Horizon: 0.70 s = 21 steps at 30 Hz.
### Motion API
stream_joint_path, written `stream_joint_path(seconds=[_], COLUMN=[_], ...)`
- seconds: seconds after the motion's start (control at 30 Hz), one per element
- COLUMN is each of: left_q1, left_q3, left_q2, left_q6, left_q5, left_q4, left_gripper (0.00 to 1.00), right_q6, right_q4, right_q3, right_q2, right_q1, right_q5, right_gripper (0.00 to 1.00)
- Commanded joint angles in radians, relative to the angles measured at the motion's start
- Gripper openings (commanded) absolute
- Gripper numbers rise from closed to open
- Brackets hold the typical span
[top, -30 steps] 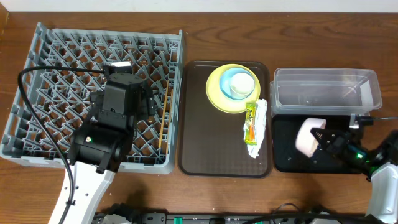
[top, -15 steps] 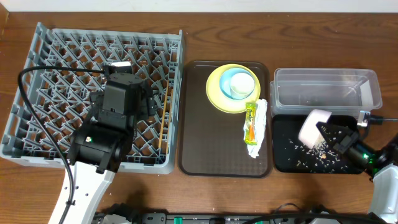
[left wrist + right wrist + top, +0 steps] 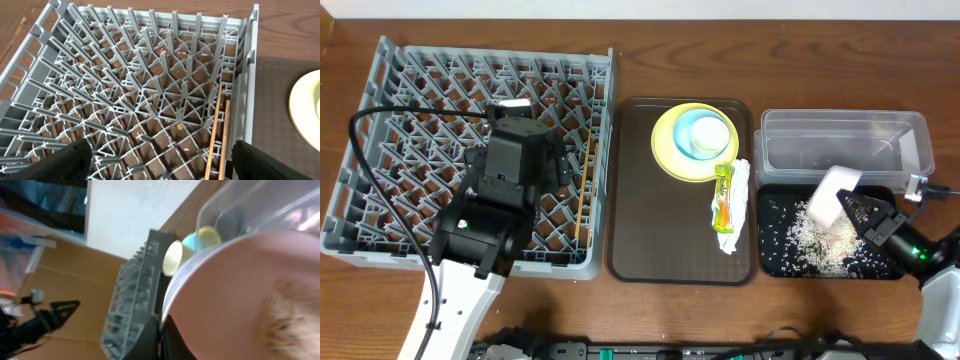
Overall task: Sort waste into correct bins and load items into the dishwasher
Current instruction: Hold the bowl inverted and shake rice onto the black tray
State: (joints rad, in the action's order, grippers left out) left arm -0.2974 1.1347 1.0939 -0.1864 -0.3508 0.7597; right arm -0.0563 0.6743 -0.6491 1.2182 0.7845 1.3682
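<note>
My right gripper will let go of the white bowl on the serving tray [image 3: 664,220], between the grey dish rack and sachet.
My right gripper [image 3: 867,212] is shut on the rim of the white bowl [image 3: 833,193] and holds it tipped over the black tray [image 3: 775,262]. Loose white rice scraps [image 3: 815,238] lie scattered in that tray. In the right wrist view the bowl [image 3: 240,295] fills the lower right of the frame, with my fingers [image 3: 162,335] pinching its edge. My left gripper [image 3: 160,162] is open and empty above the grey dish rack [image 3: 400,100]. Two chopsticks [image 3: 584,195] lie in the rack near its right wall and also show in the left wrist view [image 3: 220,130].
The dark brown serving tray [image 3: 650,230] holds the yellow plate [image 3: 670,150] with the light blue bowl [image 3: 705,125] and a white cup [image 3: 708,141] stacked on it. The yellow-green sachet [image 3: 723,195] lies on the white napkin [image 3: 740,185]. The clear tub [image 3: 840,140] stands behind the black tray.
The right gripper has tipped the white bowl further and shifted it right and back. Rice has spilled from it into the black tray. The left arm has not moved.
</note>
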Motion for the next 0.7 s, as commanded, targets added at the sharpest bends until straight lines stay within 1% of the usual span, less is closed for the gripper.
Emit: stream_joint_path(seconds=[0.0,0.07,0.13,0.17,0.2,0.27,0.33,0.4,0.43,0.5,0.57,0.6,0.67], left_q1=[0.001,0.001,0.001,0.001,0.001,0.001,0.001,0.001,0.001,0.001,0.001,0.001,0.001], left_q3=[0.019,0.019,0.019,0.019,0.019,0.019,0.019,0.019,0.019,0.019,0.019,0.019,0.019], left_q2=[0.003,0.003,0.003,0.003,0.003,0.003,0.003,0.003,0.003,0.003,0.003,0.003,0.003], left_q6=[-0.013,-0.013,-0.013,-0.013,-0.013,-0.013,-0.013,-0.013,-0.013,-0.013,-0.013,-0.013,-0.013], left_q5=[-0.021,-0.021,-0.021,-0.021,-0.021,-0.021,-0.021,-0.021,-0.021,-0.021,-0.021,-0.021,-0.021], left_q4=[0.003,0.003,0.003,0.003,0.003,0.003,0.003,0.003,0.003,0.003,0.003,0.003,0.003], left_gripper=[0.92,0.92,0.92,0.92,0.92,0.93,0.92,0.92,0.92,0.92,0.92,0.92,0.92], right_q6=[-0.116,-0.098,0.035,0.051,0.034,-0.107,-0.100,0.025,0.053,-0.008,-0.130,-0.146,-0.086], right_q4=[0.097,0.052,-0.055,-0.062,-0.043,0.052,0.016,-0.092,-0.112,-0.061,0.013,0.006,-0.047], right_q3=[0.000,0.000,0.000,0.000,0.001,0.012,0.016,0.016,0.016,0.019,0.035,0.042,0.046], right_q2=[-0.001,-0.001,-0.001,-0.001,-0.001,-0.001,0.000,0.000,0.000,-0.001,-0.001,0.000,-0.001], right_q1=[0.008,0.014,0.025,0.026,0.026,0.026,0.027,0.033,0.032,0.026,0.020,0.021,0.029], right_q5=[0.031,0.039,0.081,0.092,0.101,0.095,0.102,0.139,0.152,0.153,0.118,0.114,0.139], right_gripper=[0.01,0.01,0.01,0.01,0.01,0.01,0.01,0.01,0.01,0.01,0.01,0.01,0.01])
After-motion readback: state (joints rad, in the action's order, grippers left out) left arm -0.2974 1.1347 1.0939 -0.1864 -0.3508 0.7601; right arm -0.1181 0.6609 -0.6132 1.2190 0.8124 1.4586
